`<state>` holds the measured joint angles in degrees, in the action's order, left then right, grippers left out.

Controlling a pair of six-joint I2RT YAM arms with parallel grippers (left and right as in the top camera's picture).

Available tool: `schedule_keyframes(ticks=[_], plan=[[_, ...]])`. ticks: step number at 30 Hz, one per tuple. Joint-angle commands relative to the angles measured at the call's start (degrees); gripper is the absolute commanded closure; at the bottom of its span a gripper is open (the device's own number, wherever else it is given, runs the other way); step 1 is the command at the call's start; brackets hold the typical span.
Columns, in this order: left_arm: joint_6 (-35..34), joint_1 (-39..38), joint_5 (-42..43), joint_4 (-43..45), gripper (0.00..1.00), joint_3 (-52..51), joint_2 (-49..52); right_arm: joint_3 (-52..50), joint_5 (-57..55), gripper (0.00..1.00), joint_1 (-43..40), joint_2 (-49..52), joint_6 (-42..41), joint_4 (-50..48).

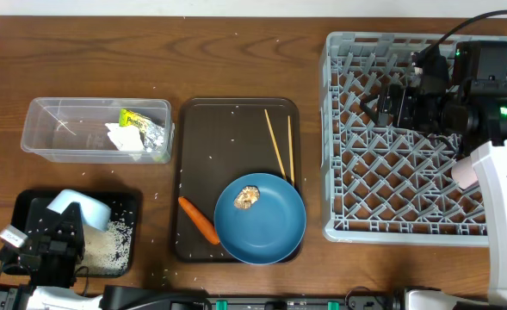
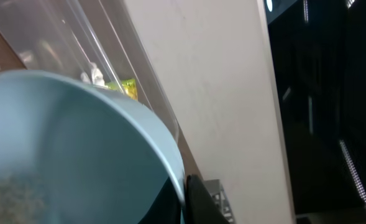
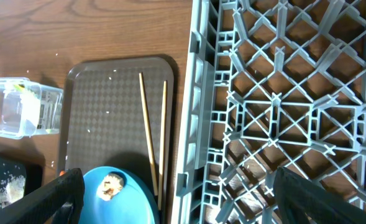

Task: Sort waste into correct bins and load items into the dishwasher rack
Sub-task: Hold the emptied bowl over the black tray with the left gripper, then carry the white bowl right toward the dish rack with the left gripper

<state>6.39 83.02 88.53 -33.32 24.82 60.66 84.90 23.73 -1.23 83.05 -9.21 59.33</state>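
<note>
Next, my left gripper lets go of the light blue bowl in the rack, just inside its edge (image 1: 358, 160) facing the serving tray. The bowl is now tilted over the black tray.
My left gripper (image 1: 69, 220) is shut on the rim of the light blue bowl (image 1: 81, 208), held tilted over the black tray (image 1: 126, 200), which has rice grains (image 1: 107, 245) in it. The left wrist view shows the rim (image 2: 176, 168) pinched between the fingers (image 2: 186, 190). The clear tub (image 1: 64, 112) holds the yellow-green wrapper (image 1: 132, 116), white paper (image 1: 126, 136) and foil (image 1: 155, 138). The blue plate (image 1: 275, 228) carries the brown lump (image 1: 250, 196). The carrot (image 1: 200, 221) and chopsticks (image 1: 279, 146) lie beside it. My right gripper (image 3: 189, 199) is open over the rack (image 1: 391, 189).
The plate, carrot and chopsticks lie on the dark brown serving tray (image 1: 210, 138) in the middle. Stray rice grains are scattered on the wooden table. A pinkish object (image 1: 464, 175) shows in the rack under the right arm.
</note>
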Motion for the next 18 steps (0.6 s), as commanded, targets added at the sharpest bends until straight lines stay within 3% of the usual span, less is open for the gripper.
schedule_keyframes(ticks=[1,2,5,7,9,11,13,18], plan=[[2.12,-0.68,1.4,-2.86,0.94,0.07,0.37,0.11,0.07,0.09,0.55,0.11,-0.61,-0.66],[6.69,-0.85,-0.02,-1.6,0.93,0.04,0.37,0.11,0.07,0.09,0.55,0.11,-0.61,-0.85],[-0.66,-0.35,-1.64,-1.29,0.94,0.0,0.76,0.11,0.44,0.09,0.57,0.11,-1.46,-1.57],[3.45,-0.66,-4.26,0.42,0.94,-0.07,0.79,0.11,0.5,0.09,0.55,0.11,-1.46,-1.49],[-4.52,-0.35,-0.79,-0.87,0.94,-0.11,1.03,0.11,0.5,0.09,0.55,0.11,-1.46,-1.55],[2.84,-0.7,-1.75,2.97,0.94,-0.22,1.09,0.11,0.46,0.09,0.55,0.11,-1.44,-1.51],[-8.59,-0.61,-3.58,6.34,0.94,-0.17,1.9,0.11,0.48,0.09,0.55,0.11,-1.46,-1.92],[-7.96,-5.4,1.6,5.66,0.94,-0.07,1.68,0.11,0.5,0.09,0.55,0.11,-2.21,-2.75]])
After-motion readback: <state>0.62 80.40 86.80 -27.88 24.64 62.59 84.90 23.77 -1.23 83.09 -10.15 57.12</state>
